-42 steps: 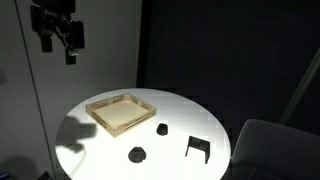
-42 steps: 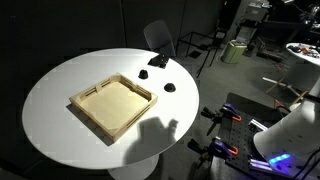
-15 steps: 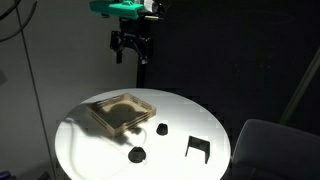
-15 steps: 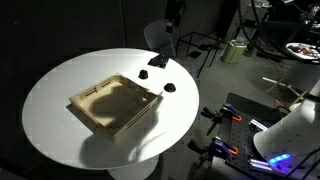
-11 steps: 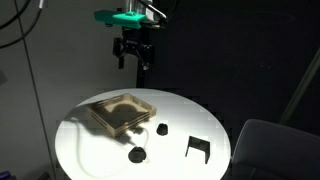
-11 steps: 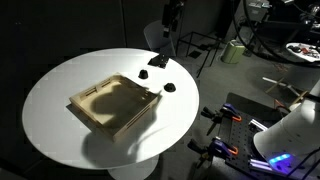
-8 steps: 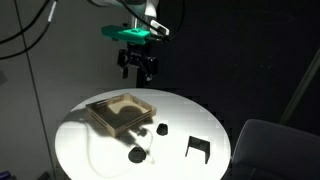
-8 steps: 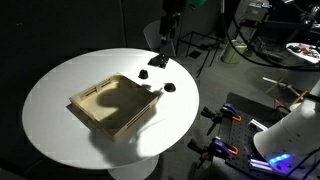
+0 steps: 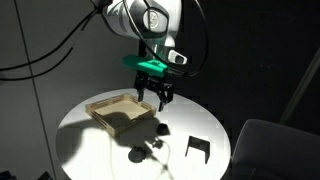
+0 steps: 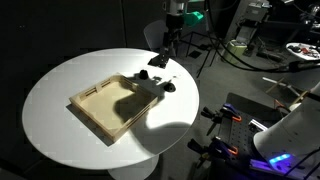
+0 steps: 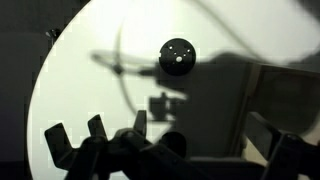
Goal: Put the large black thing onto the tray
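The robot's gripper will next go to the large black thing's leg [image 9: 188, 146] [image 11: 97, 128] nearest the tray and close there, leaving the chair-side leg free.
The large black thing [image 9: 197, 148] is an open frame on legs. It stands near the table edge by the chair and also shows in an exterior view [image 10: 158, 62]. The light wooden tray [image 9: 103, 104] lies on the round white table in both exterior views [image 10: 88, 96]. My gripper [image 9: 158, 98] hangs open and empty above the table, beside the tray's corner and well short of the frame. In the wrist view the open jaws [image 11: 200, 122] look down on a small round black lump [image 11: 176, 55]. The frame is partly in the wrist view.
A small round black lump [image 9: 160, 128] and a flatter black blob [image 9: 137, 154] lie between the tray and the frame. A grey chair [image 9: 270, 145] stands by the table. The arm's shadow falls across the tray. Cluttered equipment stands beyond the table [image 10: 280, 130].
The arm has swung from high above the tray's far side down and across toward the table's middle. Its shadow now covers part of the tray. The black items have not moved.
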Tool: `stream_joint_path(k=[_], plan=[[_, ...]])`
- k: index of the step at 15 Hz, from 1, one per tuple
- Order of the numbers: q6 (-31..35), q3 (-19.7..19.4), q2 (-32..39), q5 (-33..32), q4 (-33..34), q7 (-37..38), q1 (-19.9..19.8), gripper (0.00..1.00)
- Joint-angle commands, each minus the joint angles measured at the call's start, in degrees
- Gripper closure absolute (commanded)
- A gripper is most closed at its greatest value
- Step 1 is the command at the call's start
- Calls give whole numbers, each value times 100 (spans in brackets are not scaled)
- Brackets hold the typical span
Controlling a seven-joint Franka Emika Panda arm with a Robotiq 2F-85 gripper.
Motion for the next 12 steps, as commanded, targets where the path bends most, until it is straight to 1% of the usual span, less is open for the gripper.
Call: stream_joint_path(k=[1, 5, 7, 9, 10, 12], plan=[[231, -50, 243, 167, 188, -394, -284, 0], [567, -61, 507, 161, 302, -847, -567, 0], [608, -45, 630, 149, 414, -1017, -669, 0], [537, -34, 672, 119, 511, -975, -705, 0], [603, -43, 553, 33, 268, -828, -659, 0], [603, -41, 603, 32, 346, -828, -674, 0]])
